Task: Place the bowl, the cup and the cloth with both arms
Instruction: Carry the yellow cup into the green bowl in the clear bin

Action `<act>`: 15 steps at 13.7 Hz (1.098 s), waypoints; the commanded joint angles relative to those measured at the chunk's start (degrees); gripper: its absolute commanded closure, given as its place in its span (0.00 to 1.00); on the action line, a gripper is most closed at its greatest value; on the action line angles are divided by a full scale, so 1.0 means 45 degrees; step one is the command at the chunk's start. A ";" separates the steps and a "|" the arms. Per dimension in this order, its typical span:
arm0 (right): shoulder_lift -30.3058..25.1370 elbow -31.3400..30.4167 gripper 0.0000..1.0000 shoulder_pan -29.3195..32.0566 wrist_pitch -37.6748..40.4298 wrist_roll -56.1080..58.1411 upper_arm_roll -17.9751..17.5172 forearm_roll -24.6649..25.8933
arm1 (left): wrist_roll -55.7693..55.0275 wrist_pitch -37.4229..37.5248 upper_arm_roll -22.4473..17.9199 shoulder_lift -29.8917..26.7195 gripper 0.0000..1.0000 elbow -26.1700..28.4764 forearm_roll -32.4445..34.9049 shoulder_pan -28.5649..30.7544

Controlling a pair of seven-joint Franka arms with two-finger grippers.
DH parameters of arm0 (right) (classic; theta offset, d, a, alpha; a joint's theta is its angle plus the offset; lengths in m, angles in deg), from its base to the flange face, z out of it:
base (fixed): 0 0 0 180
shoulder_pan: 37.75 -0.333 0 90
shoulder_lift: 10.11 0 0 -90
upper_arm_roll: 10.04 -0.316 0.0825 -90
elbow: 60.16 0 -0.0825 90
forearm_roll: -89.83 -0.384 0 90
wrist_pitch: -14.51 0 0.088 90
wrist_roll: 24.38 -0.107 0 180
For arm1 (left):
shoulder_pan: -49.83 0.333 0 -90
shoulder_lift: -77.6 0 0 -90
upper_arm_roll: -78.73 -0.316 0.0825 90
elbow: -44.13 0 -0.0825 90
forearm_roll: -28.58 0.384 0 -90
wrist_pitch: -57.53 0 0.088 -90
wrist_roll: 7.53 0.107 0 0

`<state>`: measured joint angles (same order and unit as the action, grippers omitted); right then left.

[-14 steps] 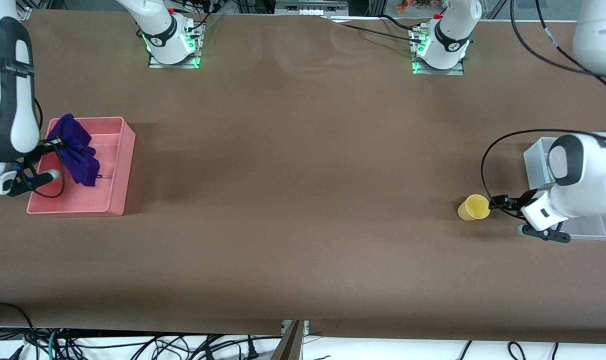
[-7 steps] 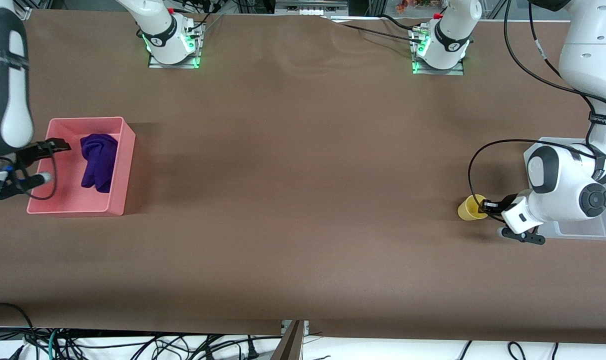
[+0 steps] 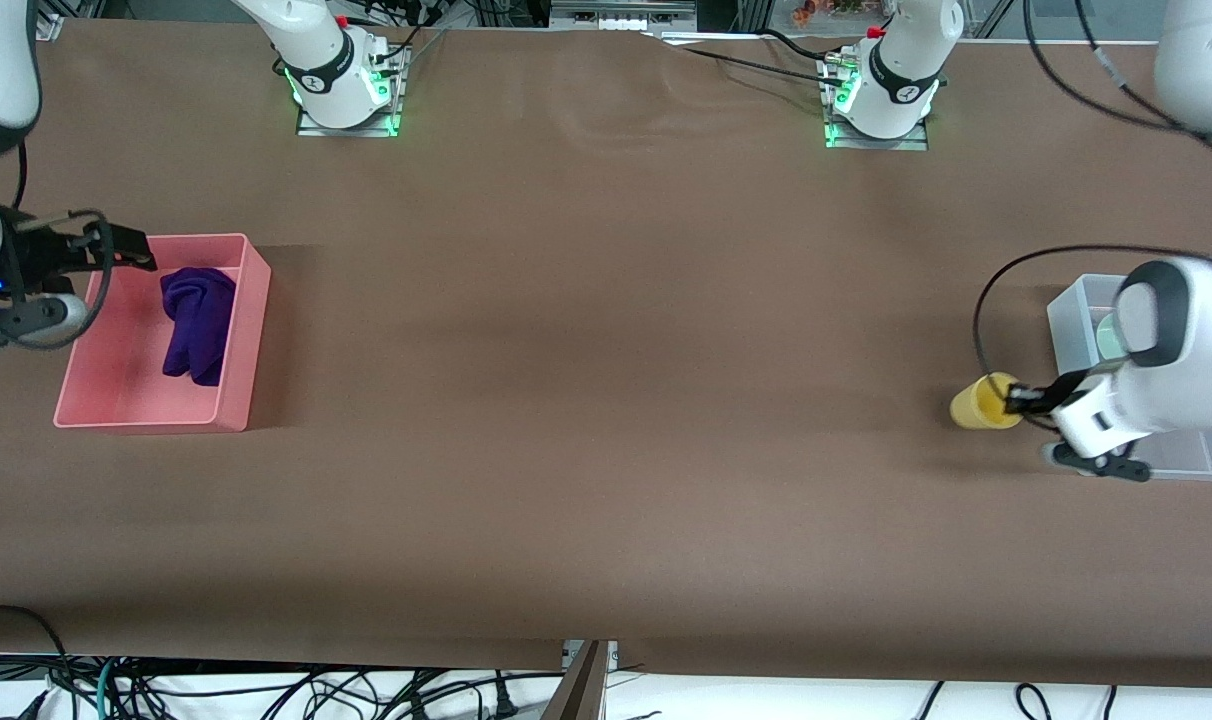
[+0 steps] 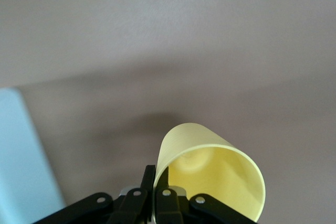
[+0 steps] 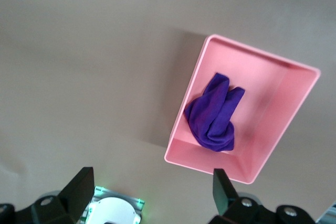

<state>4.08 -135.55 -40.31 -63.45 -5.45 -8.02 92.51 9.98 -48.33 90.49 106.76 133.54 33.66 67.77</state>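
The yellow cup will go down in the sage-green bowl inside the clear bin (image 3: 1128,337), where I will set it with my left gripper and let it go.
The yellow cup (image 3: 981,405) hangs tilted in my left gripper (image 3: 1016,400), which is shut on its rim just above the table beside the clear bin (image 3: 1071,320). In the left wrist view the fingers pinch the cup's (image 4: 215,174) wall, one inside and one outside. The sage-green bowl (image 3: 1106,335) sits in the clear bin, mostly hidden by the left arm. The purple cloth (image 3: 198,320) lies bunched in the pink bin (image 3: 146,425). My right gripper (image 3: 116,250) is open and empty, up over the pink bin's rim. The right wrist view shows the cloth (image 5: 212,114) below.
The pink bin (image 5: 262,124) stands at the right arm's end of the table, the clear bin (image 4: 21,166) at the left arm's end. The arm bases (image 3: 346,90) stand at the table's edge farthest from the front camera. Brown table between the bins.
My right gripper let go of the cloth, which dropped into the pink bin, and rose away open. My left gripper shut on the cup's rim and lifted it toward the clear bin.
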 commanded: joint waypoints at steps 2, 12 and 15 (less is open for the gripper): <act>-0.0946 0.0114 0.00 0.0197 -0.1342 -0.0125 -0.0585 0.0126 | 0.2488 0.1923 -0.0250 -0.0950 1.00 -0.0788 0.2224 0.0815; -0.1807 -0.0609 0.00 0.0236 -0.0136 -0.0978 -0.0567 0.0029 | 0.7121 -0.3128 -0.0191 -0.0407 1.00 0.2511 0.3149 0.5054; -0.1710 -0.0570 0.00 0.0216 -0.0233 -0.1181 -0.0567 0.0067 | 0.7378 -0.3681 -0.0172 0.0161 0.91 0.2513 0.2915 0.5447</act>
<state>-2.57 -136.85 -39.93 -64.57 -9.81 -9.83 92.66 41.87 -63.87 88.85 107.06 144.71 46.51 91.16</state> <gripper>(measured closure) 0.000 0.965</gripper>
